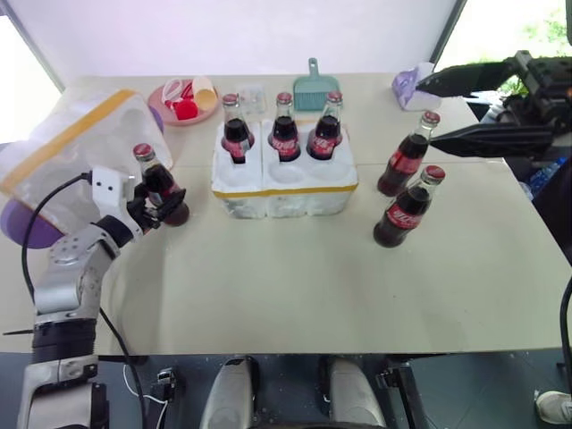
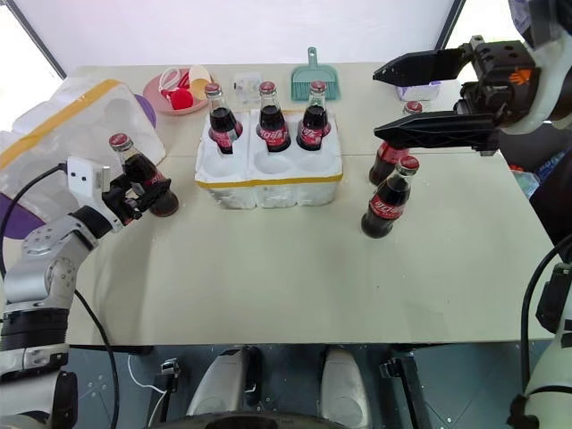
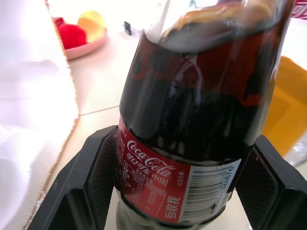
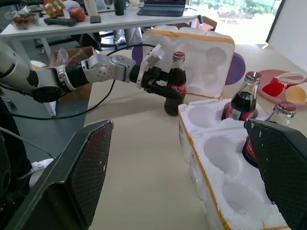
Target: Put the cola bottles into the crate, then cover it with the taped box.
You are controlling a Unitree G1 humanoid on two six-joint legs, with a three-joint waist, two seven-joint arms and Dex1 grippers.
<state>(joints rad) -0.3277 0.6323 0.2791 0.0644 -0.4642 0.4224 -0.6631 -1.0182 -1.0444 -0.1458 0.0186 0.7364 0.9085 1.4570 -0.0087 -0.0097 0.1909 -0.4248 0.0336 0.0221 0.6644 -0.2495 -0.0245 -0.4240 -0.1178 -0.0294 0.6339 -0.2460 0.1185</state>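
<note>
The cola bottle will go down from my left gripper into the crate's empty front hollow [image 1: 239, 176] nearest the taped box.
The low white crate [image 1: 286, 192] with its yellow band stands mid-table. Three cola bottles [image 1: 285, 134] fill its back wells, and the front wells are empty. To the crate's left, another cola bottle [image 3: 192, 96] stands upright on the table with my left gripper [image 2: 145, 193] shut on its lower body, both fingers against the glass. Two more cola bottles [image 1: 407, 159] [image 1: 409, 210] stand to the right of the crate. Above them my right gripper [image 2: 376, 104] hangs open, empty and pointing left. The taped box [image 1: 71, 147] lies tilted at the far left, right behind the held bottle.
Along the back edge are a pink plate [image 1: 183, 112] with small cups, a clear container [image 1: 252, 96], a green dustpan [image 1: 313, 89] and a purple-white packet [image 1: 409, 85]. A purple object [image 1: 16, 223] lies under the taped box. Bare tabletop spreads in front of the crate.
</note>
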